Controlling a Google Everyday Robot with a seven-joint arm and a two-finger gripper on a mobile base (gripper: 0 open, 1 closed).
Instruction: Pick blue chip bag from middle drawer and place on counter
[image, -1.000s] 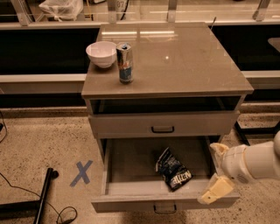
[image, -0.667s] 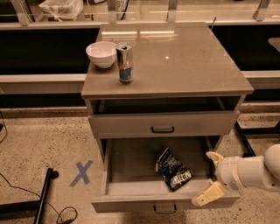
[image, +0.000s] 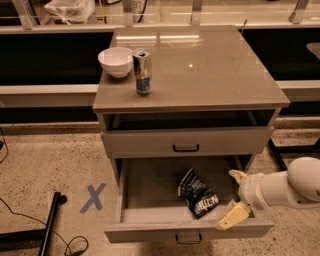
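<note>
My fingers are open for the blue chip bag. Next, I move in and close my gripper on the middle of the blue chip bag (image: 205, 193), along its side nearest them.
The blue chip bag (image: 198, 194) lies crumpled in the tray of the open middle drawer (image: 150, 187), right of centre. My gripper (image: 234, 196) comes in from the right on a white arm and hangs over the drawer's right end, just right of the bag and apart from it. Its two pale fingers are spread open and hold nothing. One finger (image: 238, 175) points toward the drawer's back, the other (image: 231, 216) sits over the front edge. The counter (image: 210, 65) is the glossy grey-brown top of the cabinet.
A white bowl (image: 116, 61) and a tall silver-blue drink can (image: 143, 72) stand at the counter's left. A shut drawer front with a black handle (image: 186, 147) sits above the open drawer. A blue X (image: 93, 197) and a black pole (image: 50, 225) are on the floor at left.
My gripper has moved left, further over the drawer's right end and closer to the bag, its fingers still open. The bag has not moved.
</note>
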